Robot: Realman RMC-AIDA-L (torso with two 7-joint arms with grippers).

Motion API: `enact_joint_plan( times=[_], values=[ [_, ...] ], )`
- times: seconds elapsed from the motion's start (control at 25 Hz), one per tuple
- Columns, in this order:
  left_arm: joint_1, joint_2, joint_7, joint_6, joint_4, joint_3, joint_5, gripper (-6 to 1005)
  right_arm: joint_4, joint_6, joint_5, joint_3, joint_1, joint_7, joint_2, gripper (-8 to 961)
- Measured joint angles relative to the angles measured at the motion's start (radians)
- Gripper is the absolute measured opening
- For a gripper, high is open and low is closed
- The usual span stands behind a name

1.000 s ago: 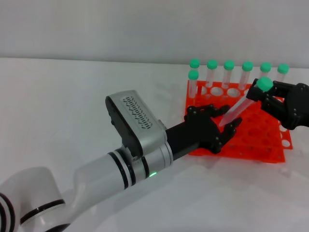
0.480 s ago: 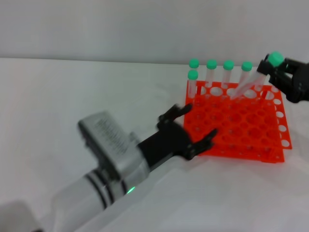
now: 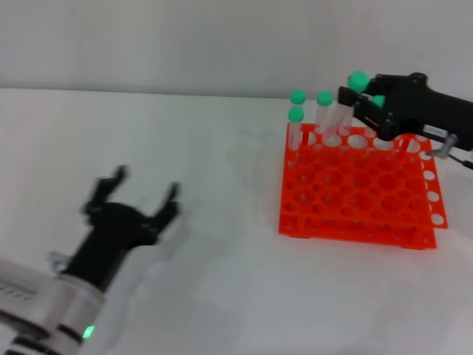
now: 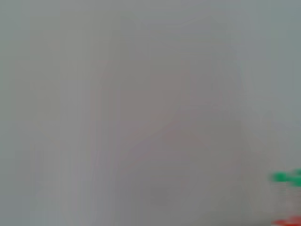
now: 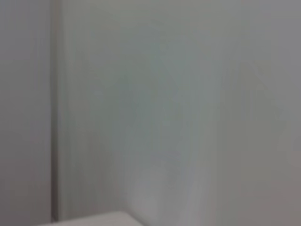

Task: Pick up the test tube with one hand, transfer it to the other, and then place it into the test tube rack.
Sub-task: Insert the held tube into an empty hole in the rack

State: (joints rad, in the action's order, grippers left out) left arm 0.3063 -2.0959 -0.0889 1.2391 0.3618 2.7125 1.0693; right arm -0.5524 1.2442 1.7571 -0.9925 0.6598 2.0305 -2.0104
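Observation:
My right gripper should release the test tube in the empty rack hole (image 3: pixel 318 149) next to the standing tube that is furthest to the front.
In the head view my right gripper (image 3: pixel 358 100) is shut on the test tube (image 3: pixel 346 112). The tube's mint-green cap (image 3: pixel 358 80) sticks out above the prongs, and the clear body slants down over the back row of the orange-red test tube rack (image 3: pixel 355 222). My left gripper (image 3: pixel 144 191) is open and empty, low over the white table at the front left, far from the rack. Its arm's green light (image 3: pixel 88 332) shows at the bottom edge. The wrist views show neither gripper.
Three green-capped tubes (image 3: pixel 298 97) stand in view at the rack's back left, and another cap (image 3: pixel 378 100) peeks out behind my right gripper. The white table (image 3: pixel 222 281) runs back to a pale wall. The left wrist view shows only a green smear (image 4: pixel 287 176) and a red edge.
My left gripper let go of the tube and pulled back to the front left, open. My right gripper carried the tube back and to the left, over the rack's back row.

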Motion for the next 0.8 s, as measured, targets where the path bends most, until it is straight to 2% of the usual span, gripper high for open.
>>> enact_joint_plan(
  times=[0.2,0.4,0.8],
  values=[
    [-0.035,0.0,0.003,0.022,-0.01,0.0,0.096,894,0.001,-0.143,-0.001,-0.1,0.036,-0.051,-0.003,200],
    [-0.045,0.0,0.01,0.017,-0.014,0.0,0.109,894,0.009,-0.261,0.01,-0.174,0.068,-0.062,-0.01,201],
    [-0.032,-0.001,0.01,0.012,-0.015,0.0,0.115,894,0.027,-0.333,0.012,-0.19,0.097,-0.063,-0.012,201]
  ],
)
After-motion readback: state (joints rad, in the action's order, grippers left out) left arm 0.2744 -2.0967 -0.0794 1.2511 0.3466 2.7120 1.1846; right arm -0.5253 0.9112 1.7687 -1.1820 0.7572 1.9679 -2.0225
